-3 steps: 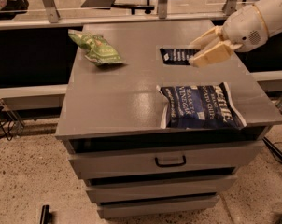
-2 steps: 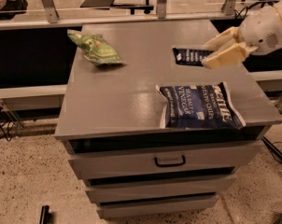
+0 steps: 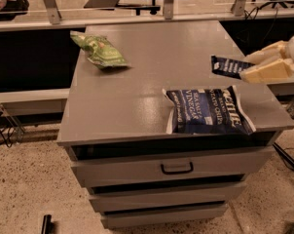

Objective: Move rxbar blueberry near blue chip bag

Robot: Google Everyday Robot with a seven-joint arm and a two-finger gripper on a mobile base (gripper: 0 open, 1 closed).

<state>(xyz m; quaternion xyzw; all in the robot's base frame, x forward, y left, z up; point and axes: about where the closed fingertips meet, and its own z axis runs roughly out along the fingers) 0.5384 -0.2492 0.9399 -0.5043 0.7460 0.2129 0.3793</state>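
Note:
I am going to set the rxbar blueberry down next to the blue chip bag's back corner nearest my gripper [image 3: 252, 89].
The rxbar blueberry [image 3: 227, 65], a small navy wrapper with white lettering, is near the right edge of the grey cabinet top [image 3: 137, 91]. My gripper [image 3: 244, 67] reaches in from the right. Its two cream fingers [image 3: 266, 71] are closed over the bar's right end. The blue chip bag [image 3: 210, 111], large with white lettering, lies flat at the front right of the top, just in front of the bar and a short gap away from it. The rest of my arm is cut off by the right edge of the view.
A green chip bag [image 3: 101, 50] lies at the back left of the top. The cabinet has drawers below, the top one with a dark handle [image 3: 177, 168]. A railing and office chairs stand behind. The floor is speckled.
My gripper has moved to the right and slightly toward the front, and the rxbar blueberry has moved with it, from the top's middle back toward its right edge. The bags have not moved.

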